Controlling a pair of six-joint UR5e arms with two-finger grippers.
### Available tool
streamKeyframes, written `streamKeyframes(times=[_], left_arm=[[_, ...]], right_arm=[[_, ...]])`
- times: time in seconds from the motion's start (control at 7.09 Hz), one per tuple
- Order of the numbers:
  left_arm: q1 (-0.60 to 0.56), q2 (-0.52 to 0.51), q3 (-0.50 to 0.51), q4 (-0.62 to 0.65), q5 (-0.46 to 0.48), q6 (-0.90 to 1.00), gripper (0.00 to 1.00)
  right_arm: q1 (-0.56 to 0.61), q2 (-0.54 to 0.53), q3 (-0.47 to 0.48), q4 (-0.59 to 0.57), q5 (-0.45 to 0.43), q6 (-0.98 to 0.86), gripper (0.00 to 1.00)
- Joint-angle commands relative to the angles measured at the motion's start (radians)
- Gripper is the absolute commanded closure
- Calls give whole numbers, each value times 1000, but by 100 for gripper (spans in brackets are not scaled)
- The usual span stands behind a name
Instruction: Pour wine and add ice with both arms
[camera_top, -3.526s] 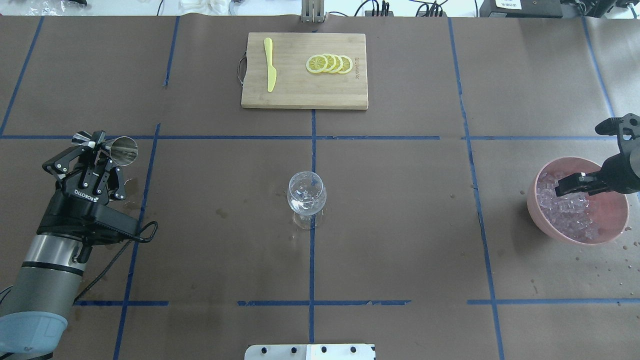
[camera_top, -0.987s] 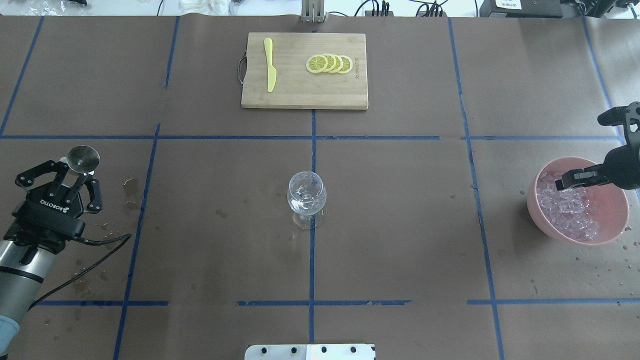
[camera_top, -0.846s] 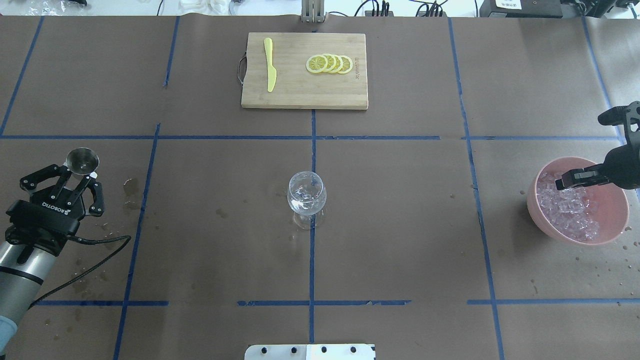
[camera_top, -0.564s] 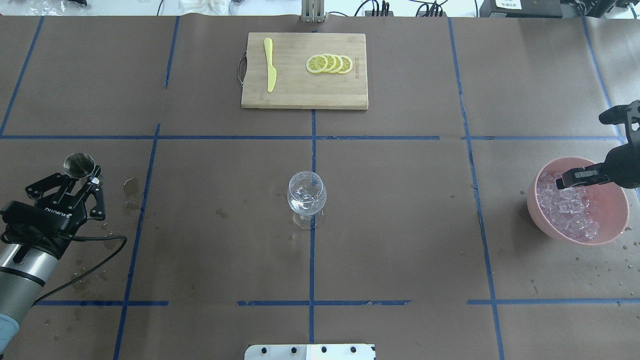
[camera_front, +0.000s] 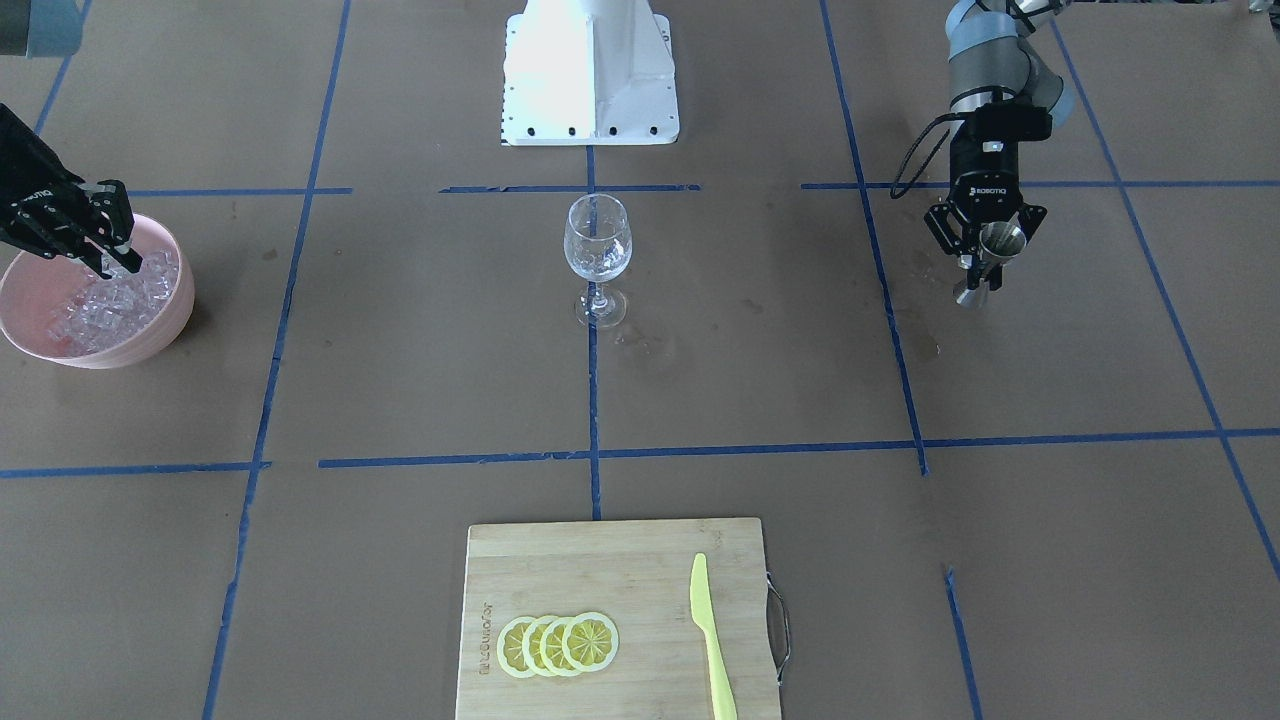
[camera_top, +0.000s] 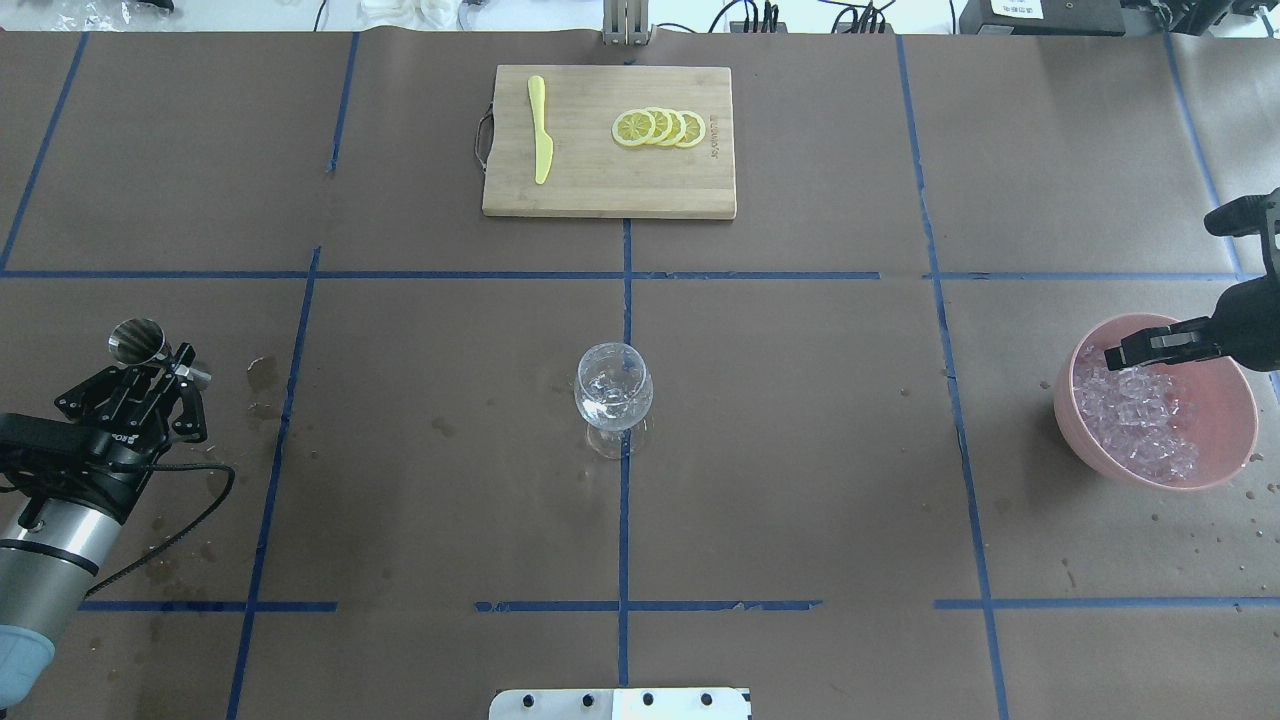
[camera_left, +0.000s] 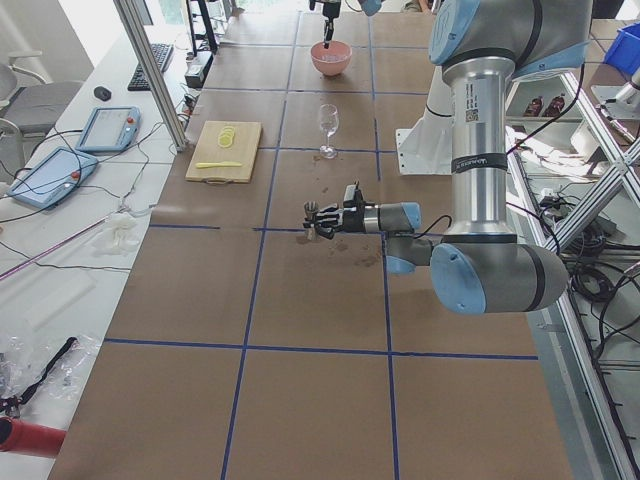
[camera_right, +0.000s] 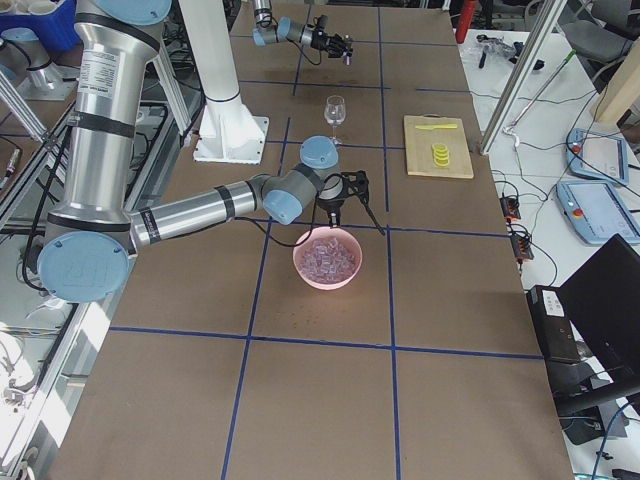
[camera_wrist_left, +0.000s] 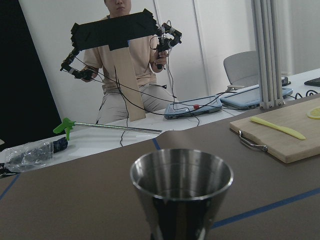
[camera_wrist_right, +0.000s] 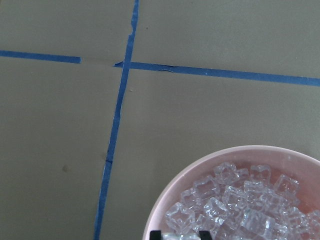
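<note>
The steel jigger will go down from my left gripper onto the wet spots (camera_front: 925, 317), next to the blue tape line.
My left gripper (camera_top: 168, 366) is shut on a steel jigger (camera_top: 137, 340) and holds it upright just above the table at the left; the jigger fills the left wrist view (camera_wrist_left: 181, 190), and I cannot tell whether it holds wine. The wine glass (camera_top: 614, 392) stands at the table's middle with glints in its bowl. My right gripper (camera_top: 1118, 355) hangs over the far left part of the pink bowl (camera_top: 1225, 455). Its fingertips (camera_wrist_right: 156, 233) are closed on one cube of the heaped ice (camera_wrist_right: 235, 210).
A bamboo cutting board (camera_top: 600, 190) at the far middle carries a yellow knife (camera_top: 540, 130) and lemon slices (camera_top: 660, 128). Wet spots (camera_top: 262, 375) mark the paper beside the left gripper. The white pedestal (camera_front: 588, 70) stands on the robot's side.
The left arm has drawn back toward the table's near left, and the jigger has turned from lying sideways to upright. The right gripper has shifted a little toward the bowl's far rim.
</note>
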Motion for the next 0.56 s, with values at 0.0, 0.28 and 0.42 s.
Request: streamKeyframes(times=[0.0,0.28,0.42], left_arm=[[18,-28,27,6,15,-132,100],[26,-104,116,6,22,-238,100],[26,-105,127,6,24,-238,100]], right_arm=[[1,-1,30,-1,4,4,100],[16,2,45,-1,46,10,100],[25,6,47,2,54,45,100]])
